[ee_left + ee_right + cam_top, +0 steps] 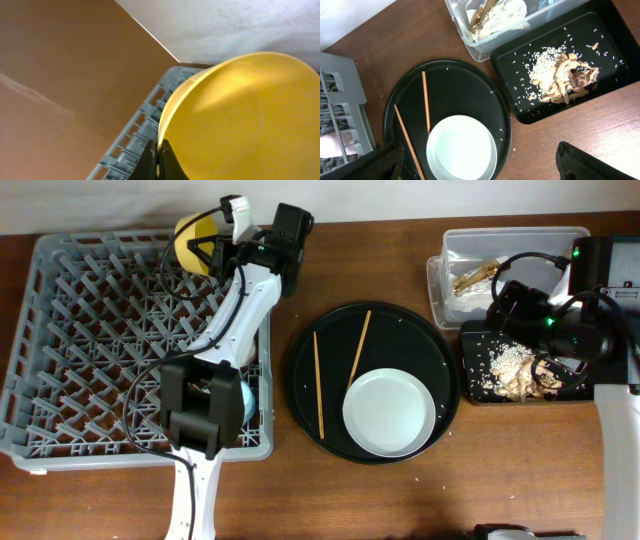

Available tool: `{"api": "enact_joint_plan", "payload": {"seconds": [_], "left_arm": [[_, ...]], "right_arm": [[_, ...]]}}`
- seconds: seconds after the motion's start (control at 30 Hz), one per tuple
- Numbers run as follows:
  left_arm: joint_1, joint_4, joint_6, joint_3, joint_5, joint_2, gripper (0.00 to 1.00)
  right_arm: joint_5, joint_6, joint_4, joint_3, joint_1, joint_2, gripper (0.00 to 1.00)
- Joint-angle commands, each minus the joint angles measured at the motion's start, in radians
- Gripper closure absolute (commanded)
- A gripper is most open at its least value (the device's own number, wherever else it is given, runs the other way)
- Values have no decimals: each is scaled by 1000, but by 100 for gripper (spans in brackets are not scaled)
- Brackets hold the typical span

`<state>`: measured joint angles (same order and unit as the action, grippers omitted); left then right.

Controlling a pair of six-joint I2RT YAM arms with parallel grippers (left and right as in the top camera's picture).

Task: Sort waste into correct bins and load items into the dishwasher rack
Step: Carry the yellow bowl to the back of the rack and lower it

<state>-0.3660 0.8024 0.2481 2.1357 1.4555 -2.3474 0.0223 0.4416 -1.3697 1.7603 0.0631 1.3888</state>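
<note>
The robot's left gripper needs to release the small yellow bowl in the grey dishwasher rack's far corner [240, 289], behind the pink cup.
My left gripper [207, 248] is shut on the rim of the small yellow bowl [190, 238], held on edge over the far right corner of the grey dishwasher rack [80, 330]. In the left wrist view the fingers [159, 159] pinch the bowl's rim [240, 115]. My right gripper [485, 167] is open and empty, high above the table, over the shallow black tray [475, 385] in the overhead view [520, 310]. The white plate [388, 412] and two chopsticks [318, 385] lie on the large round black tray [300, 370]. Food scraps [560, 75] lie in the shallow tray [610, 45]. The clear tub [515, 242] holds the wrapper [472, 277] and napkin [505, 12].
A blue cup [247, 398] sits in the rack's near right corner, partly hidden by the left arm. A pink cup [332, 145] shows in the rack in the right wrist view. Loose rice grains lie on the table beside the shallow tray.
</note>
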Motion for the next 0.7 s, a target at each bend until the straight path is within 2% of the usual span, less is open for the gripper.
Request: {"api": "enact_joint_plan", "payload": {"seconds": [0.0, 0.33, 0.57, 0.67], "left_arm": [[-13, -9, 2, 9, 7, -11, 100], [-11, -44, 1, 7, -16, -119, 100], [-11, -61, -1, 7, 112, -146, 100], [-16, -59, -3, 7, 108, -146, 100]], "right_arm": [[-16, 0, 0, 7, 3, 5, 2], [-16, 0, 0, 7, 3, 5, 2], [-16, 0, 0, 7, 3, 5, 2], [-16, 0, 0, 7, 3, 5, 2]]}}
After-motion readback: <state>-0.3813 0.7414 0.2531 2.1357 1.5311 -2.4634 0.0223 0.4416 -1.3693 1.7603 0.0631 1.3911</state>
